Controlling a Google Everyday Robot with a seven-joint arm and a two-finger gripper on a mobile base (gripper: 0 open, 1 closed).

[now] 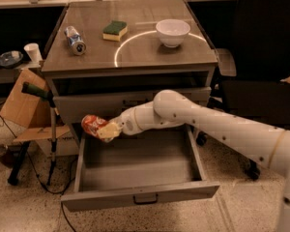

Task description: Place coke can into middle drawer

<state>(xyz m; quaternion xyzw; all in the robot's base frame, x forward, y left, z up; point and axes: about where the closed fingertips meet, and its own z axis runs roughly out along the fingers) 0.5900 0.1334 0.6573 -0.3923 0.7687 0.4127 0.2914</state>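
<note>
Next, my gripper lets go of the coke can at the back of the open middle drawer [112, 142], toward the side by the cardboard box.
My gripper [104, 129] is shut on the coke can [92, 124], a small red can with white markings, held on its side. It hangs just above the left rear part of the open middle drawer [140, 195], a wide grey drawer pulled out with a small dark bar handle [145, 198] on its front. The drawer's inside looks bare. My white arm [217, 127] reaches in from the right across the drawer.
The shut upper drawer front [130, 103] is just behind the arm. On the cabinet top lie a silver-and-blue can [75, 39], a sponge [115, 30] and a white bowl [172, 32]. A cardboard box [24, 105] and crutch stand left; a black chair [261, 81] right.
</note>
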